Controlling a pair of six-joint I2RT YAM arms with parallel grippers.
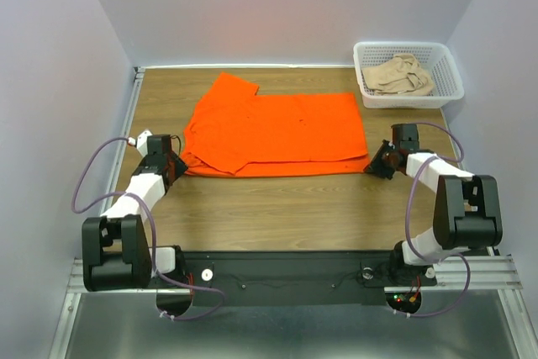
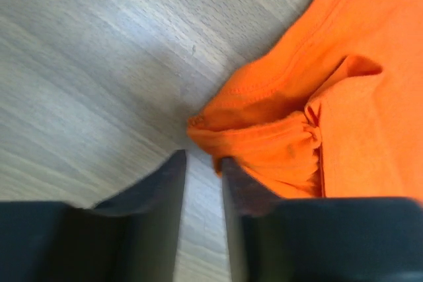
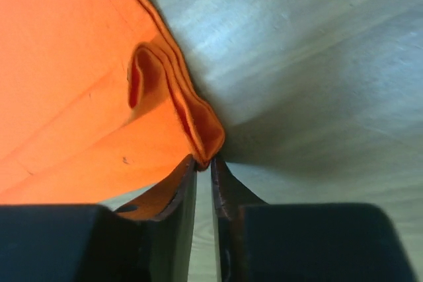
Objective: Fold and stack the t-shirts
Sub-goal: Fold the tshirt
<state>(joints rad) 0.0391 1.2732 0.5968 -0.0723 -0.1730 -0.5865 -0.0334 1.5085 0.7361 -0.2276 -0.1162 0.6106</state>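
Note:
The orange t-shirt's flap is bunched up at the sleeve end, so my left gripper needs to pinch the orange t-shirt's corner (image 2: 207, 135) while my right gripper comes over to pull the flap.
The orange t-shirt (image 1: 277, 132) lies flat on the wooden table, folded once along its length, with a sleeve at the far left. My left gripper (image 1: 178, 166) sits low at its near-left corner. In the left wrist view the gripper (image 2: 201, 156) is open, with bare table between its fingers and the bunched orange hem (image 2: 264, 143) just past the right fingertip. My right gripper (image 1: 376, 163) is at the near-right corner. Its jaws (image 3: 203, 160) stand a narrow slit apart, and the folded orange corner (image 3: 201, 130) rests at their tips. The beige t-shirt (image 1: 403, 75) lies crumpled in the basket.
A white lattice basket (image 1: 408, 45) stands at the table's far right corner. Bare wood (image 1: 277, 208) runs between the shirt and the arm bases. Pale walls close in the table on the left, back and right.

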